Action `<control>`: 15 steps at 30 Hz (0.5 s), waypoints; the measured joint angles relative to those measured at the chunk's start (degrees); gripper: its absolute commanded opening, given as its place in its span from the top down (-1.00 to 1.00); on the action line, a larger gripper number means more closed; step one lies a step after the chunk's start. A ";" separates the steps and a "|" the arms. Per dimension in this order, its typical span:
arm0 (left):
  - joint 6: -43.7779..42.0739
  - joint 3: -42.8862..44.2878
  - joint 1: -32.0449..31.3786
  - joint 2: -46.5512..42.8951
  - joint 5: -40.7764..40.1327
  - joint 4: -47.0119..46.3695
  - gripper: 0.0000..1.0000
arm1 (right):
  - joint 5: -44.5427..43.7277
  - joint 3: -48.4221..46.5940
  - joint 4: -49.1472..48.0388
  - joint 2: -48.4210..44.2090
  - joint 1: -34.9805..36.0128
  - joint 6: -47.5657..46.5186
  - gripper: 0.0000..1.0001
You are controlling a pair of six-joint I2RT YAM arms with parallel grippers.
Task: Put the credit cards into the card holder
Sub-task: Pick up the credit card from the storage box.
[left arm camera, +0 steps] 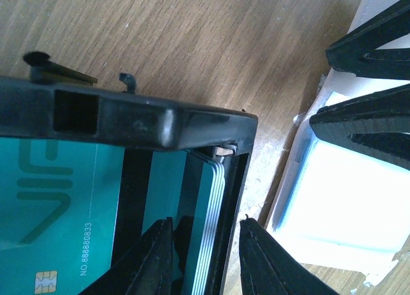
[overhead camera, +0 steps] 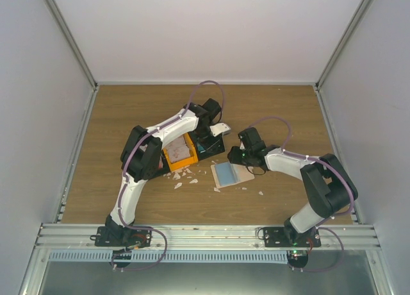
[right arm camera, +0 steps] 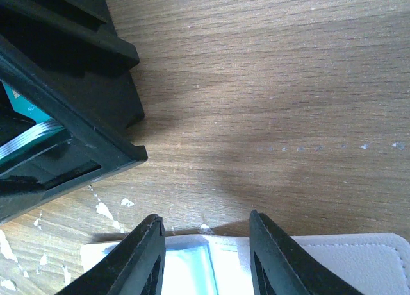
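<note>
The left gripper's fingers straddle the packed teal cards and the black bin's side, so the robot should move further inside and pinch a single teal card (left arm camera: 208, 195).
Several teal credit cards (left arm camera: 211, 199) stand on edge in a black bin (left arm camera: 147, 122), and another teal card (left arm camera: 51, 199) lies flat beside them. My left gripper (left arm camera: 207, 223) (overhead camera: 211, 143) hangs over that bin's corner. Its fingers are apart and straddle the stack's edge and the bin wall, with a strip of table showing beside the outer finger. The pale card holder (overhead camera: 238, 175) (right arm camera: 359, 263) lies open on the table with a light-blue card (overhead camera: 225, 173) (right arm camera: 186, 269) on it. My right gripper (right arm camera: 204, 224) (overhead camera: 239, 156) is open over the holder's far edge.
An orange bin (overhead camera: 179, 152) holding pale cards joins the black bin on its left. Small white scraps (overhead camera: 182, 176) lie scattered on the wooden table (overhead camera: 128, 115) in front of the bins. Grey walls enclose the table on three sides.
</note>
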State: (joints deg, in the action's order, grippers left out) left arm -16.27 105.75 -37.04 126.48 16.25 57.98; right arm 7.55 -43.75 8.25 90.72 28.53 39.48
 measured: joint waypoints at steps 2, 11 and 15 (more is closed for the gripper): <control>-0.02 -0.02 0.00 -0.24 0.02 0.11 0.35 | 0.00 0.00 -0.04 0.02 0.00 0.00 0.25; -0.02 -0.24 0.00 -1.75 0.39 0.17 0.41 | 0.00 0.00 -0.20 0.02 0.00 0.00 0.25; -0.28 -0.37 0.00 -1.92 0.20 0.15 0.01 | 0.00 0.00 -0.20 0.02 0.00 -0.02 0.25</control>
State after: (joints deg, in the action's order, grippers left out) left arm -16.56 105.38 -37.04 124.55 16.45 58.13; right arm 7.55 -43.75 8.05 90.74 28.53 39.46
